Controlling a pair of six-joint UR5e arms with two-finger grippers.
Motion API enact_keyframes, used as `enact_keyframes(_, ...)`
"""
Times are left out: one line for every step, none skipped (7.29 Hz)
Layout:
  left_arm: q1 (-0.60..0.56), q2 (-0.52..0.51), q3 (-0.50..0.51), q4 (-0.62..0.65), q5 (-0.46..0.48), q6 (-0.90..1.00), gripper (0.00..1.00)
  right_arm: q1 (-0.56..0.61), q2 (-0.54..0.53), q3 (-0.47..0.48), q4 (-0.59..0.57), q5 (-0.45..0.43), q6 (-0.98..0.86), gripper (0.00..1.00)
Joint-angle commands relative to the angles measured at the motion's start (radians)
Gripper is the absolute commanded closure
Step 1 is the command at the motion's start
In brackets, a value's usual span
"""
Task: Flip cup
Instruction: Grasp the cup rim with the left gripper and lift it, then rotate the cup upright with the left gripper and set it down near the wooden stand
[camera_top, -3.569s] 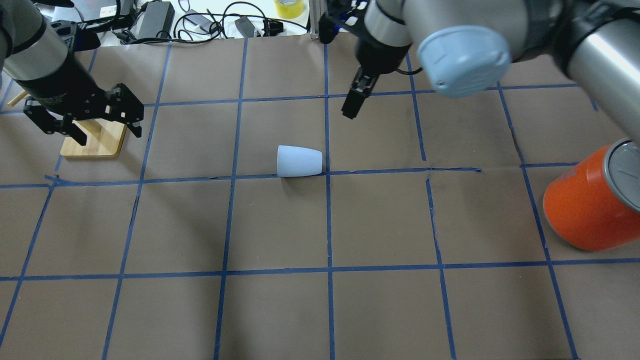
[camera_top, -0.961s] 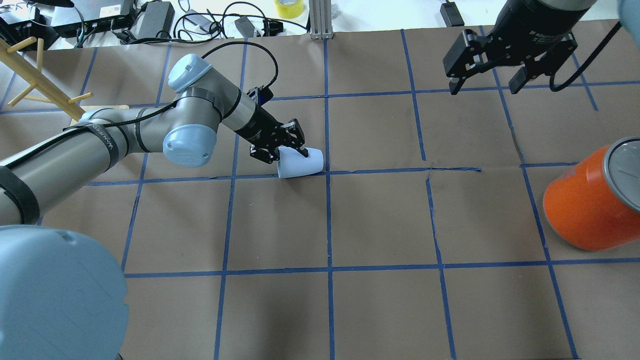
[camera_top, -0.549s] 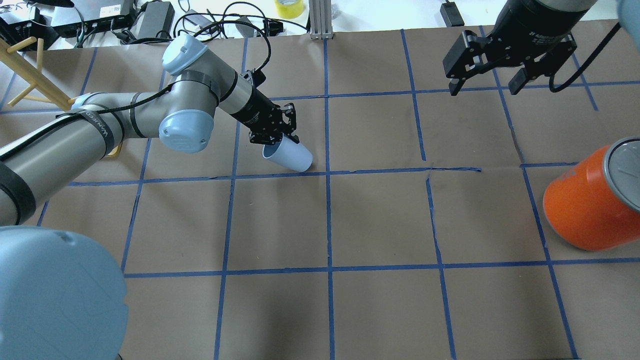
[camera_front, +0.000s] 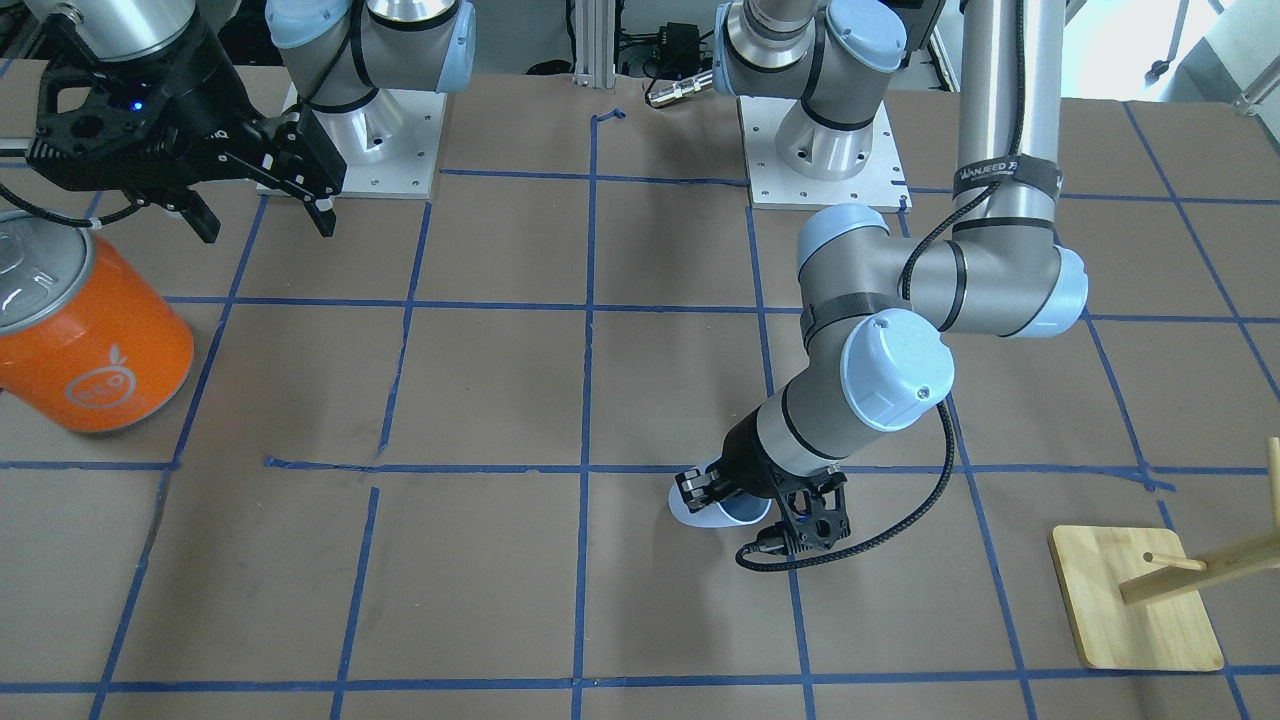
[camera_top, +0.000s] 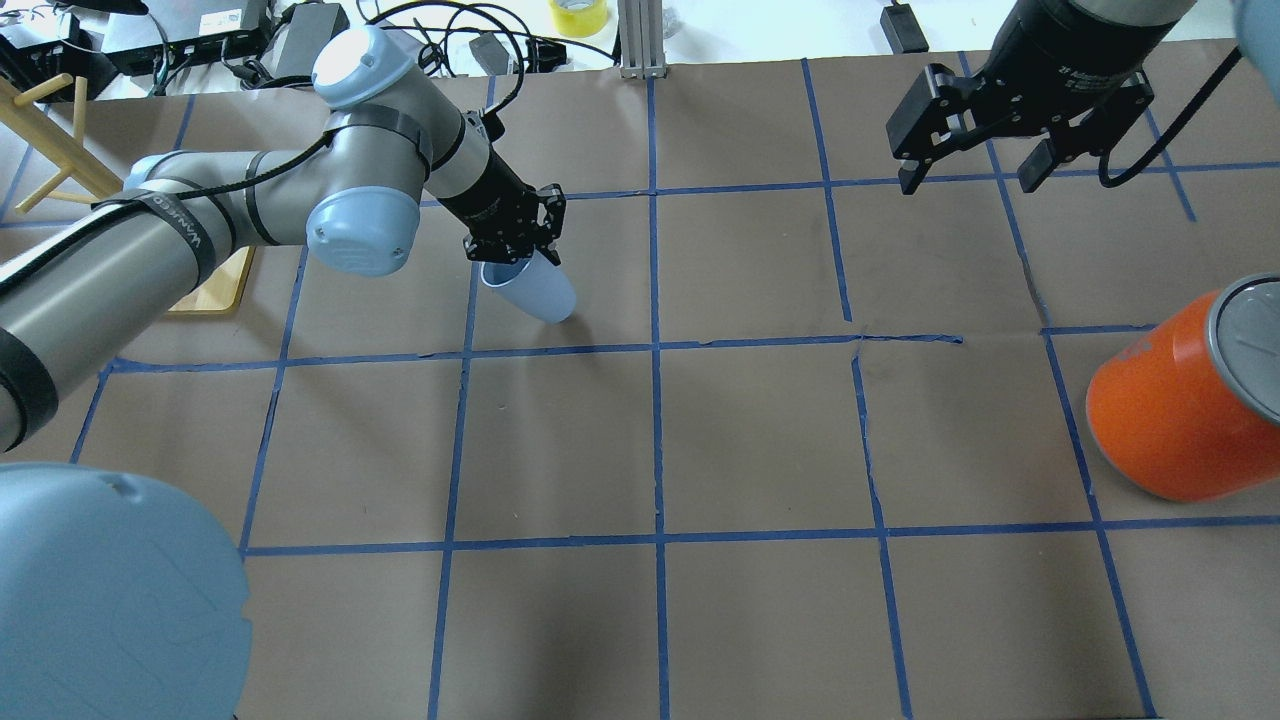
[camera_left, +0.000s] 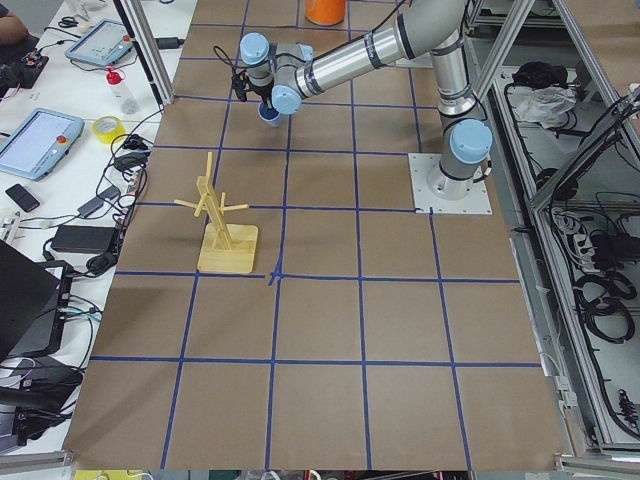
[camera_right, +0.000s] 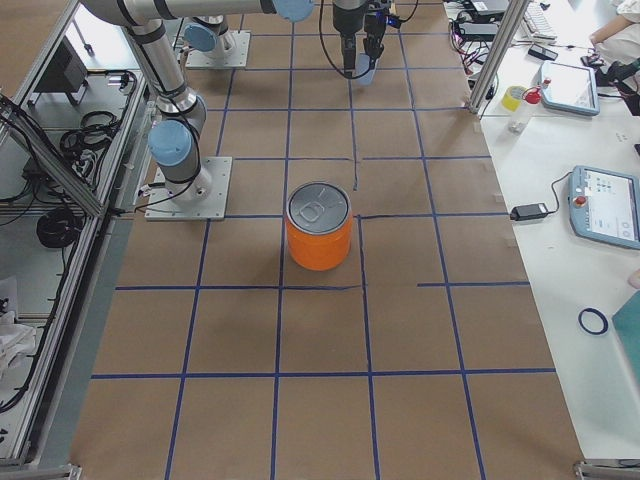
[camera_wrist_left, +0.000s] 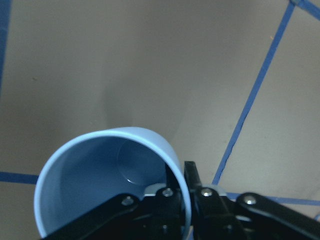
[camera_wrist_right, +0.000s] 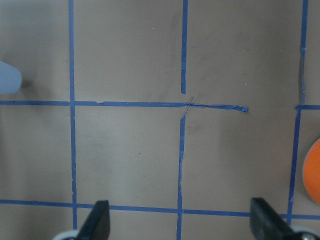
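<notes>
Next, my left gripper puts the cup, now hanging tilted above the table, down in the taped square (camera_front: 912, 613) next to the wooden peg stand.
The cup (camera_top: 537, 294) is a small pale blue-white tumbler. It hangs tilted, mouth up toward the gripper and base low near the paper. My left gripper (camera_top: 515, 256) is shut on its rim, one finger inside and one outside, as the left wrist view (camera_wrist_left: 182, 192) shows on the bluish cup (camera_wrist_left: 100, 170). From the front the cup (camera_front: 712, 516) peeks out under the left gripper (camera_front: 735, 497). My right gripper (camera_top: 966, 185) is open and empty, high at the back right, also seen in the front view (camera_front: 265, 225) and in its own wrist view (camera_wrist_right: 181, 225).
A big orange container (camera_top: 1170, 420) with a grey lid stands at the right edge, also visible from the front (camera_front: 90, 340). A wooden peg stand (camera_front: 1135, 600) sits at the left side of the table. Cables and tape lie past the far edge.
My left gripper has closed on the rim of the cup, which lay on its side, and has lifted and tilted it mouth-up while moving it back and left. The right gripper has moved up and to the right.
</notes>
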Motion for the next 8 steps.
enact_keyframes(-0.001, 0.003, 0.117, -0.069, 0.221, 0.057, 1.0, -0.001, -0.001, 0.0, 0.005, -0.002, 0.0, 0.0)
enact_keyframes(0.004, -0.006, 0.13, -0.049, 0.3, 0.196, 1.0, -0.001, -0.001, 0.0, 0.005, -0.002, 0.0, 0.0)
enact_keyframes(0.014, -0.011, 0.121, 0.013, 0.337, 0.301, 1.0, -0.001, -0.001, 0.0, 0.007, -0.002, 0.0, 0.0)
enact_keyframes(0.022, -0.026, 0.113, 0.069, 0.342, 0.317, 1.0, -0.001, -0.001, 0.0, 0.007, -0.002, 0.0, 0.0)
enact_keyframes(0.057, -0.049, 0.11, 0.104, 0.35, 0.32, 1.0, -0.001, -0.001, 0.0, 0.007, -0.002, 0.0, 0.0)
enact_keyframes(0.097, -0.066, 0.111, 0.11, 0.348, 0.346, 1.0, -0.001, -0.001, 0.0, 0.007, -0.002, 0.0, 0.0)
enact_keyframes(0.105, -0.092, 0.113, 0.124, 0.353, 0.378, 1.0, -0.001, -0.001, 0.0, 0.007, -0.002, 0.0, 0.0)
enact_keyframes(0.114, -0.1, 0.108, 0.127, 0.353, 0.381, 1.0, -0.001, -0.001, 0.0, 0.007, -0.002, 0.0, 0.0)
